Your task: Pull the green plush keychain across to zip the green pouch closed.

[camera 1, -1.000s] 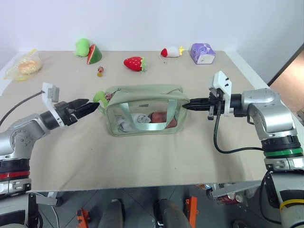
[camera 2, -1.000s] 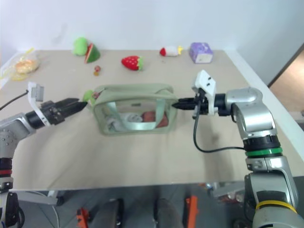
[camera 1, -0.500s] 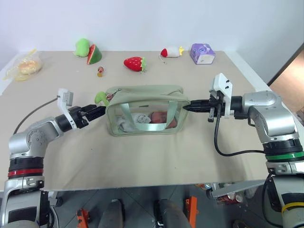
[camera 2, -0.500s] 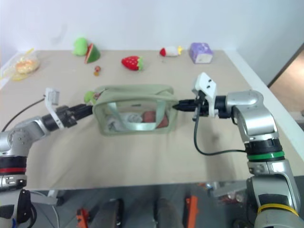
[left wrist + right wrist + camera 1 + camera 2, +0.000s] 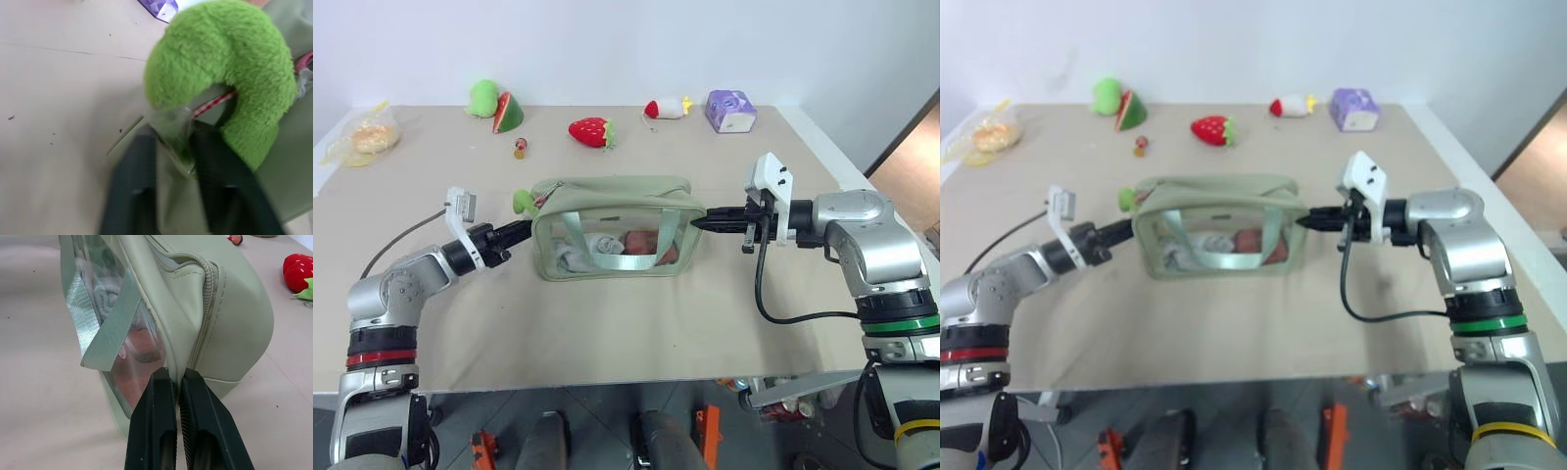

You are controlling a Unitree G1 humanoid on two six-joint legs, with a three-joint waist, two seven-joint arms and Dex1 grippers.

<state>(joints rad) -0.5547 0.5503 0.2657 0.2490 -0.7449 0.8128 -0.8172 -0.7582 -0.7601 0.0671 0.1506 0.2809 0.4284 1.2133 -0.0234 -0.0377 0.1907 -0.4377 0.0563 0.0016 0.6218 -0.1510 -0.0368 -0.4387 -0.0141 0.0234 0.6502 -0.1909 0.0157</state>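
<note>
Next, I release the green plush keychain on the middle of the green pouch's top edge [image 5: 609,182] with my left gripper.
The green pouch [image 5: 612,201] lies mid-table with its clear panel toward me and its strap [image 5: 105,330] across it. The green plush keychain [image 5: 521,201], a small lime curl, sits at the pouch's left end. My left gripper [image 5: 526,229] is level at that end, just under the keychain. In the left wrist view its fingers [image 5: 215,171] are still a little apart around a clear tab at the base of the keychain [image 5: 220,73]. My right gripper [image 5: 695,222] is shut on the seam of the pouch's right end [image 5: 230,318], below the zipper [image 5: 208,289].
Along the far edge lie a bag of food [image 5: 362,137], a watermelon plush [image 5: 499,108], a small piece [image 5: 520,149], a strawberry plush [image 5: 590,130], a white and red plush [image 5: 666,108] and a purple box [image 5: 730,110]. The table's front edge is near.
My left gripper slid right to the pouch's left end and went from open to nearly shut under the keychain. The right gripper and the pouch stayed put.
</note>
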